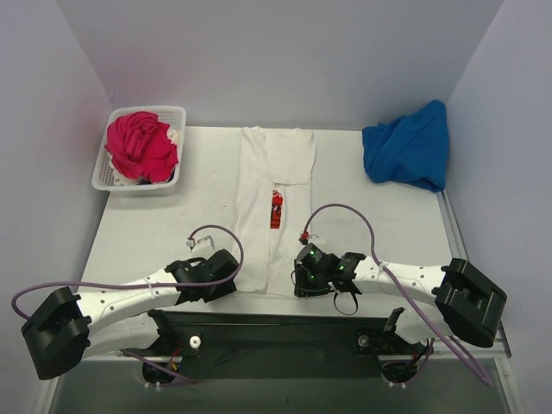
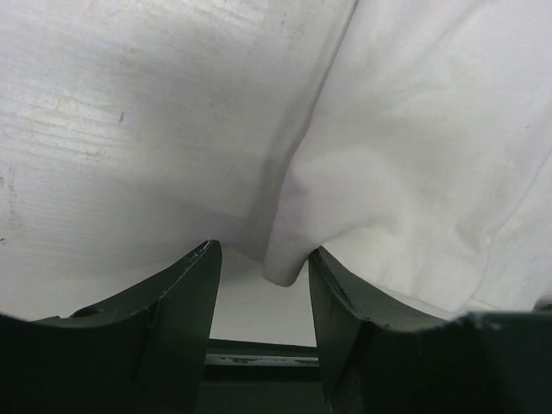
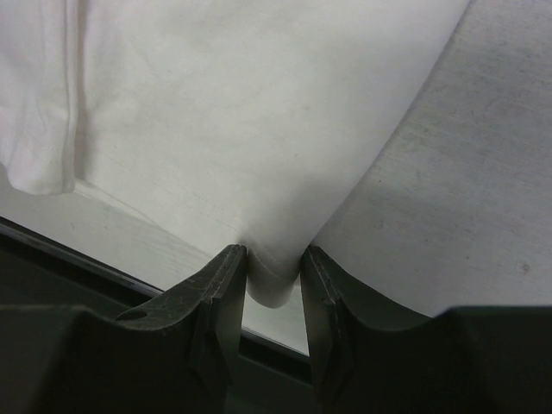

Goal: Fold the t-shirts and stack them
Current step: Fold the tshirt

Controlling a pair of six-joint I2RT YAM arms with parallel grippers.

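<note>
Only the tip of the white t-shirt's corner reaches into my open left gripper. Next, I grip the t-shirt's side edge [image 2: 295,203] deeper before I fold its hem up.
The white t-shirt [image 1: 263,233] with a red chest print [image 1: 276,210] lies folded into a long narrow strip down the middle of the table, hem towards me. My left gripper [image 1: 233,278] is at its near left corner. In the left wrist view the gripper [image 2: 263,252] is open, and the shirt's corner [image 2: 414,155] hangs between the jaws next to the right finger. My right gripper [image 1: 297,280] is at the near right corner. In the right wrist view it [image 3: 273,254] is shut on a fold of the shirt [image 3: 241,112].
A bright blue t-shirt [image 1: 407,148] lies bunched at the far right corner. A white lattice basket [image 1: 177,112] at the far left holds a magenta-pink shirt [image 1: 141,145] and a bit of white cloth [image 1: 177,135]. The table's near edge is just behind both grippers.
</note>
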